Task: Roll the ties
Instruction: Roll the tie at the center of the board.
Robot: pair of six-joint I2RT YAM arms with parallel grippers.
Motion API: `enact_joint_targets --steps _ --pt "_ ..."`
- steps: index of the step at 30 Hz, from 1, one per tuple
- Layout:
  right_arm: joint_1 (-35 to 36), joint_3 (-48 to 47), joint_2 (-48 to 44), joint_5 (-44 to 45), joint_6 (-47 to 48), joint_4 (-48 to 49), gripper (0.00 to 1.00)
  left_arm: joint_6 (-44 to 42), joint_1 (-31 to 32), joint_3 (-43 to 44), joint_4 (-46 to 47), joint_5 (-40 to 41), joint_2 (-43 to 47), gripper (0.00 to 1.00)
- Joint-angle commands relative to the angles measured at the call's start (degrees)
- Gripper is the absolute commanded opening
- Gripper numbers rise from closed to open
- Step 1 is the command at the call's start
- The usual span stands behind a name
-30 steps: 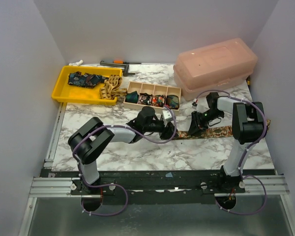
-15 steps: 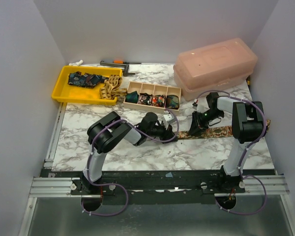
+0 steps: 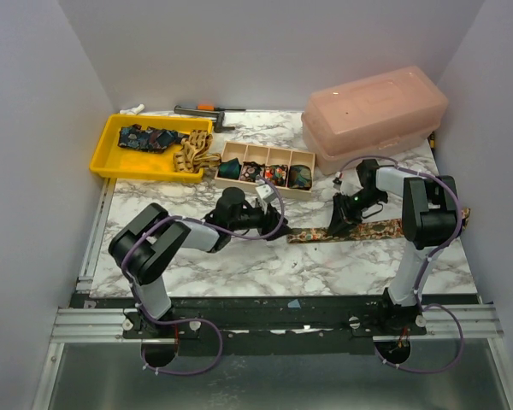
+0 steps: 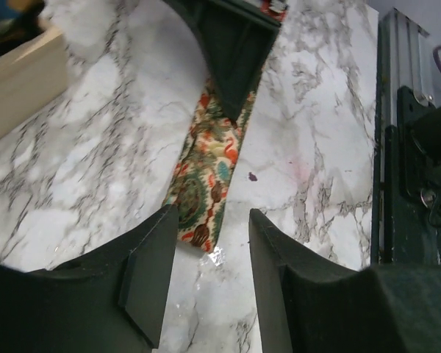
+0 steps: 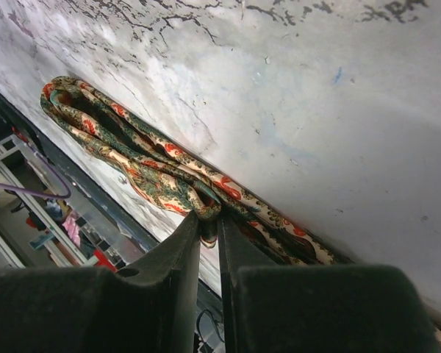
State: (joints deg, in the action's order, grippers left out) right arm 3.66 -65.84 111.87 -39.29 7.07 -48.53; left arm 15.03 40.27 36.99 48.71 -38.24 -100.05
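I should let go of the bunched fold of the tie that my right gripper pinches away from its narrow end, and take the tie's narrow end (image 3: 297,237) with my left gripper.
One tie (image 3: 372,231), patterned in green, red and cream, lies stretched across the marble from the middle to the right edge. My right gripper (image 3: 338,224) is shut on a bunched fold of this tie (image 5: 143,165), the cloth pinched between its fingertips (image 5: 209,224). My left gripper (image 3: 276,226) is open just left of the tie's narrow end (image 4: 206,198), which rests flat on the marble right at its fingertips (image 4: 212,220), not gripped. Rolled ties (image 3: 265,173) fill a wooden divider box (image 3: 312,191). A dark blue tie (image 3: 145,137) and a tan tie (image 3: 192,154) lie in the yellow tray (image 3: 111,166).
A pink lidded plastic box (image 3: 376,115) stands at the back right, close behind the right arm. Small tools (image 3: 207,109) lie along the back wall. The metal rail (image 4: 400,147) of the table's near edge runs well in front of the left gripper.
My left gripper has opened and drawn back to the left, leaving the tie's narrow end uncovered on the marble. The right gripper has kept its hold in the same place.
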Motion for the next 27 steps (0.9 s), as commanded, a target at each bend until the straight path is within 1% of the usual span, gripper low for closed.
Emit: enact_joint_targets --steps 1,4,6,8,11,13,14,15,17,19,21,24,25,27 --pt "1.3 0.7 2.9 9.5 2.6 3.2 0.18 9.0 -2.5 -0.7 -3.9 -1.3 -1.2 0.48" --pt "1.5 0.5 2.6 10.0 2.7 2.8 0.19 12.2 -2.4 -1.1 -2.9 -1.5 -3.0 0.52" --pt "1.5 0.4 1.7 9.4 3.0 2.1 0.22 13.1 -2.4 -1.6 -2.3 -0.5 -3.4 0.54" --pt "1.5 -0.2 -0.1 9.0 3.0 1.4 0.29 13.2 -2.5 -2.1 -1.0 -0.1 -3.4 0.54" --pt "1.5 -2.5 -3.6 7.1 4.2 -1.7 0.46 15.8 -3.0 -2.4 -0.5 0.0 -3.7 0.53" --pt "1.5 -3.6 -6.4 5.8 4.8 -3.6 0.54 18.2 -3.3 -2.7 0.5 -0.9 -4.2 0.52" --pt "1.5 -4.1 -7.6 4.9 5.5 -4.7 0.55 19.1 -3.4 -2.6 0.8 -1.6 -4.4 0.51" --pt "1.5 -4.6 -8.8 3.9 5.7 -5.3 0.55 20.0 -3.4 -2.5 0.9 -1.8 -4.7 0.51" --pt "1.5 -5.1 -10.2 0.9 5.3 -5.2 0.5 21.3 -3.4 -2.1 0.6 -2.4 -5.4 0.51" --pt "1.6 -5.9 -9.7 -3.3 4.2 -5.0 0.46 22.5 -3.4 -0.8 -0.3 -2.7 -6.4 0.52" --pt "1.9 -5.8 -8.2 -7.3 3.1 -4.1 0.36 24.1 -3.4 0.5 -1.8 -2.7 -7.7 0.53" --pt "3.5 -4.8 -5.2 -9.6 1.3 -2.4 0.24 26.0 -3.4 1.8 -3.0 -2.3 -9.4 0.53" --pt "4.1 -4.5 -4.1 -10.0 1.0 -1.9 0.21 26.3 -3.4 2.1 -3.4 -2.2 -9.8 0.53" --pt "5.0 -3.6 -3.1 -10.2 0.4 -0.2 0.19 26.8 -3.4 2.9 -4.4 -2.2 -10.5 0.53"
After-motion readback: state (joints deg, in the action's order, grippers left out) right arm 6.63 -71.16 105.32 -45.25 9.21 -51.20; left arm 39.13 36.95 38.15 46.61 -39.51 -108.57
